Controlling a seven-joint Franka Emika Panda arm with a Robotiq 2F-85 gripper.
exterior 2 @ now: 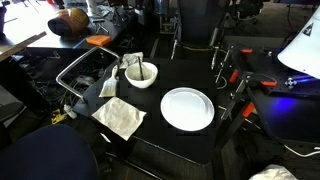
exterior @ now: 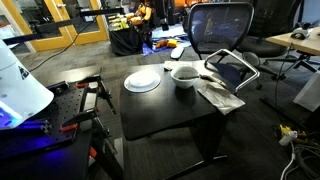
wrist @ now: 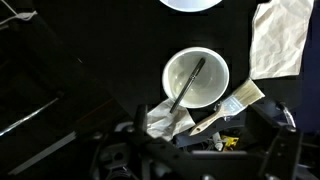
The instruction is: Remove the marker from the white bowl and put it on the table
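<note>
Next, I lower my gripper into the white bowl and close it on the marker's middle (exterior: pixel 187 75) (wrist: pixel 188 83), between the marker's rim-side end and its inner end.
The white bowl (exterior: pixel 184 75) stands on the black table (exterior: pixel 160 110), beside a flat white plate (exterior: pixel 142 81). It also shows in an exterior view (exterior 2: pixel 141 74) and in the wrist view (wrist: pixel 196 80). The dark marker (wrist: pixel 188 84) lies slanted inside the bowl, one end resting on the rim; it also shows in an exterior view (exterior 2: pixel 139 68). My gripper (wrist: pixel 205 150) shows only in the wrist view, as dark fingers spread wide at the bottom edge. It is open and empty, well above the bowl and apart from it.
A wooden-handled paintbrush (wrist: pixel 228 108) and a crumpled white cloth (wrist: pixel 165 118) lie next to the bowl. A flat cloth (exterior 2: pixel 120 117) lies near the table edge. A bent metal tube (exterior: pixel 232 68) stands at the table's side. An office chair (exterior: pixel 220 25) stands behind.
</note>
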